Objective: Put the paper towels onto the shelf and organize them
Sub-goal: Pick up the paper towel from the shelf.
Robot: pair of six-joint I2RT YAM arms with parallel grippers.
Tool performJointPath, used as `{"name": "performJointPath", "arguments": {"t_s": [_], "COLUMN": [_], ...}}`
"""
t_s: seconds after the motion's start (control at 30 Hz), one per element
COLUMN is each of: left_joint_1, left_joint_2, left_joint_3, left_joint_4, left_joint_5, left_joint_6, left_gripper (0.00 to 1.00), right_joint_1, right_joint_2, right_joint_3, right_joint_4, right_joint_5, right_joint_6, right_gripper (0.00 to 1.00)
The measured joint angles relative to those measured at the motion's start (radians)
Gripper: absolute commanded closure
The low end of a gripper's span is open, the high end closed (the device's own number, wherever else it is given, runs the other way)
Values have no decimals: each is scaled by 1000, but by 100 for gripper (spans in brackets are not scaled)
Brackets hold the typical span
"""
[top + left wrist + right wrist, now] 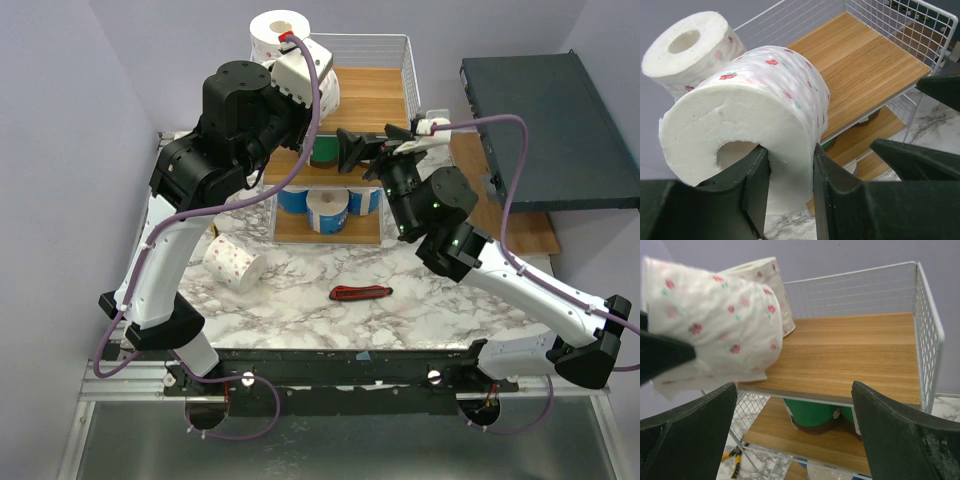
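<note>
My left gripper has the dotted roll. It will release the roll on the marble table [311,298] between the loose roll and the utility knife.
My left gripper [790,185] is shut on the wall of a white red-dotted paper towel roll [755,115], one finger inside its core. It holds the roll [322,88] on its side over the left front of the shelf's top tier [370,95]. A second dotted roll [279,30] stands upright at that tier's back left corner. My right gripper [795,415] stands open and empty in front of the shelf [855,355], facing a green roll [812,415] on the middle tier. Blue rolls [292,200] and a white roll [327,208] sit on the bottom tier. One dotted roll [232,263] lies loose on the table.
A red-and-black utility knife [360,293] lies on the marble table in front of the shelf. Yellow-handled pliers [732,456] lie on the table beside the rack. A dark flat slab [545,130] sits at the back right. White wire walls [900,30] close the top tier's back and right side.
</note>
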Motion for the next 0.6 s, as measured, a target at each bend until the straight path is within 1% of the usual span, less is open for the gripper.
{"name": "performJointPath", "arguments": {"t_s": [0.1, 0.17, 0.2, 0.27, 0.37, 0.6], "left_joint_1": [-25, -34, -34, -39, -42, -79], "left_joint_2": [2, 2, 2, 2, 4, 6], "left_joint_3": [10, 15, 15, 15, 15, 15], "left_joint_4": [5, 14, 18, 23, 31, 43], "left_joint_5": [-55, -79, -87, -98, -111, -138], "left_joint_6": [49, 74, 83, 100, 116, 151], "left_gripper": [82, 77, 76, 77, 81, 84], "right_joint_1": [0, 0, 0, 0, 0, 0], "right_joint_2": [-14, -14, -14, -15, -21, -49], "right_joint_3": [-116, -164, -179, -188, -188, -188], "right_joint_4": [117, 169, 185, 214, 255, 296], "right_joint_5": [-28, -39, -40, -41, -41, -41], "right_joint_6": [-65, -101, -116, -141, -163, -188], "right_gripper": [0, 0, 0, 0, 0, 0]}}
